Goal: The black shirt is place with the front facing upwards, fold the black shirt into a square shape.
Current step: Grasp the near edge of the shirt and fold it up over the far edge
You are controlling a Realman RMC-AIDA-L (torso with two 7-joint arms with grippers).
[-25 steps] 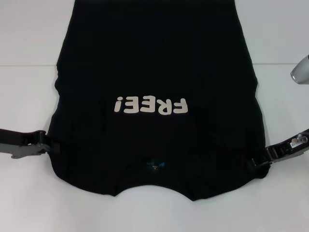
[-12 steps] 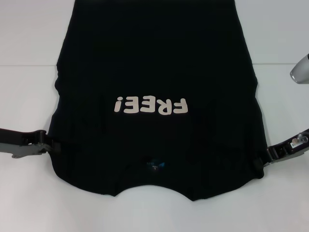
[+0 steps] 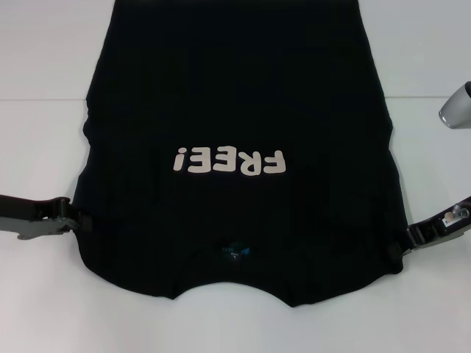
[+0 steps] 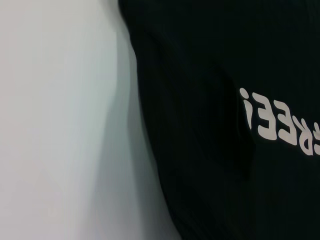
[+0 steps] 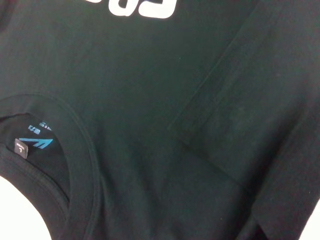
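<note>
The shirt's shoulder corner is in my right gripper's reach, closer to me than my left gripper, so that right gripper should regrip farther up the shirt's edge (image 3: 402, 213) before both pull.
The black shirt (image 3: 235, 95) lies flat on the white table (image 3: 44, 294), front up, with its collar nearest me. Its off-white "FREE!" lettering (image 3: 229, 160) crosses the chest, and the blue neck label (image 3: 235, 251) shows inside the collar. My left gripper (image 3: 79, 220) is low at the shirt's left edge, touching the cloth. On the opposite side, my right gripper (image 3: 399, 241) is at the right edge near the shoulder. In the right wrist view a sleeve (image 5: 240, 115) lies folded over the shirt's body, beside the neck label (image 5: 35, 142). The left wrist view shows the shirt's edge (image 4: 150, 150) and the lettering (image 4: 280, 122).
Bare white table (image 4: 60, 125) runs along both sides of the shirt and in front of the collar. A grey part of the right arm (image 3: 458, 107) hangs over the table at the right edge. The shirt's hem runs out of view at the far side.
My right gripper has closed on the shirt's edge. The left gripper and the shirt have barely moved.
</note>
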